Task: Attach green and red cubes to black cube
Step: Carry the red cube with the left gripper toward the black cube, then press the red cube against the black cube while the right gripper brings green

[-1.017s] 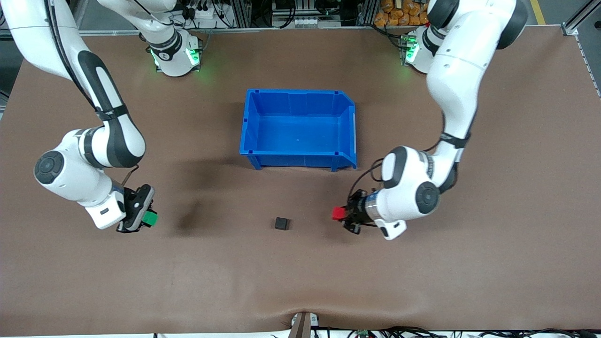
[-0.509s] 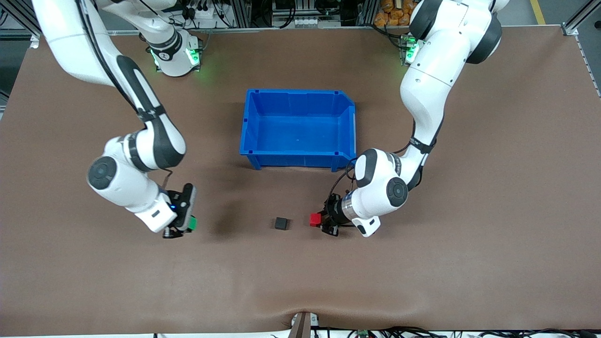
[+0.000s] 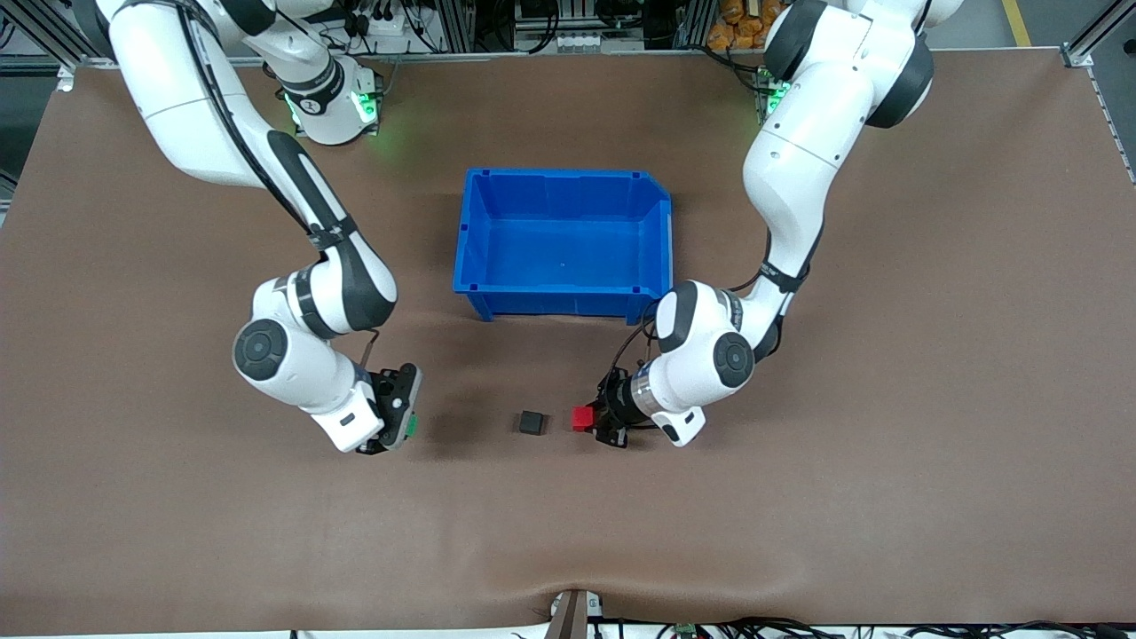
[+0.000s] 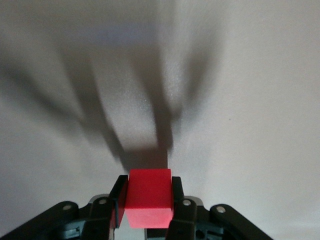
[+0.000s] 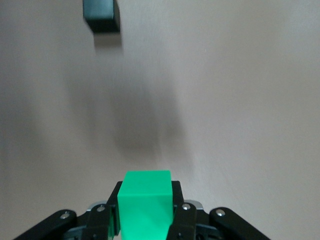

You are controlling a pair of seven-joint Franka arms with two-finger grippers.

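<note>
The robot's left gripper needs to release the red cube, now held low beside the black cube, on the table, flush [image 3: 554,419] against the near side of the black cube.
The black cube [image 3: 531,422] sits on the brown table, nearer the front camera than the blue bin. My left gripper [image 3: 587,420] is shut on the red cube [image 3: 582,418] and holds it low, just beside the black cube toward the left arm's end, a small gap apart. The left wrist view shows the red cube [image 4: 148,198] clamped between both fingers. My right gripper [image 3: 408,426] is shut on the green cube [image 3: 412,426], farther from the black cube, toward the right arm's end. The right wrist view shows the green cube [image 5: 146,206] clamped and the black cube [image 5: 101,15] ahead.
A blue bin [image 3: 473,229] stands empty in the middle of the table, between the arms' bases and the black cube. Bare brown table surrounds the cubes.
Both arms have moved inward toward the black cube, each carrying its cube. The red cube has come close beside the black cube; the green cube has closed much of its gap.
</note>
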